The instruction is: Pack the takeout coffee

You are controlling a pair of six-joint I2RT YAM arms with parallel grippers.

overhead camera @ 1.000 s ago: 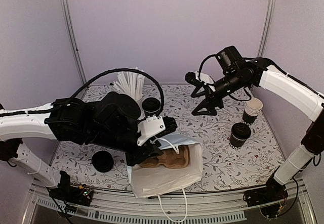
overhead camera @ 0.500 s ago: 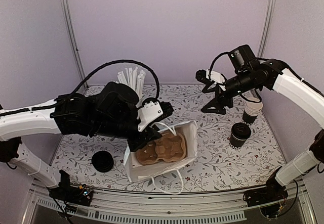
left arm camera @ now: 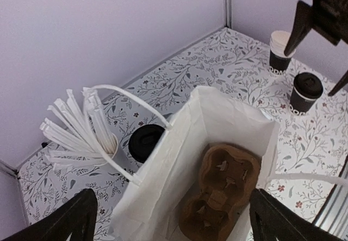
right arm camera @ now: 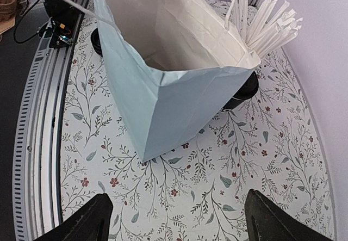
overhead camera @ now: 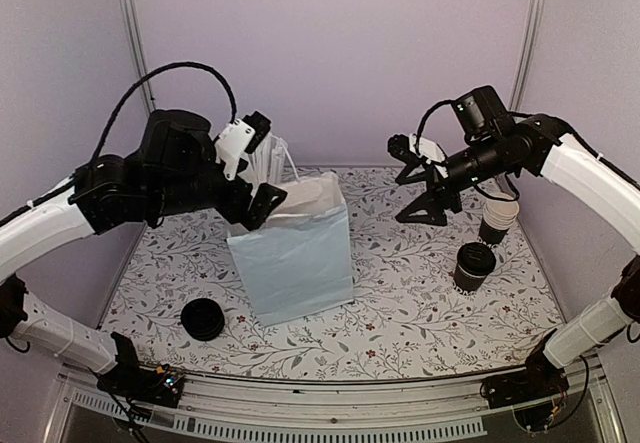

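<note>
The pale blue paper bag has a near-side handle (overhead camera: pixel 297 214) (right arm camera: pixel 77 2), which my right gripper will go to next and close on.
The takeout coffee (overhead camera: pixel 473 266), a black lidded cup, stands on the table at the right, also visible in the left wrist view (left arm camera: pixel 304 92). A pale blue paper bag (overhead camera: pixel 295 253) stands upright in the middle with its mouth open. Inside lies a brown cup carrier (left arm camera: pixel 225 189). My left gripper (overhead camera: pixel 262 168) hovers open above the bag's back left rim, its jaws wide over the bag's mouth (left arm camera: pixel 174 224). My right gripper (overhead camera: pixel 410 181) hangs open in the air, right of the bag and left of the coffee, with only bare table between its fingers (right arm camera: pixel 179 222).
A stack of unlidded cups (overhead camera: pixel 499 218) stands behind the coffee. A holder of wrapped straws (left arm camera: pixel 81 127) and a second black lidded cup (left arm camera: pixel 144 142) sit behind the bag. A low pile of black lids (overhead camera: pixel 202 318) lies front left. The bag's handles (left arm camera: pixel 128 97) stick up.
The bag, lying on its side in my left gripper's hold, now stands upright. My left gripper has opened and risen toward the back left. The right arm shifted right, then stayed.
</note>
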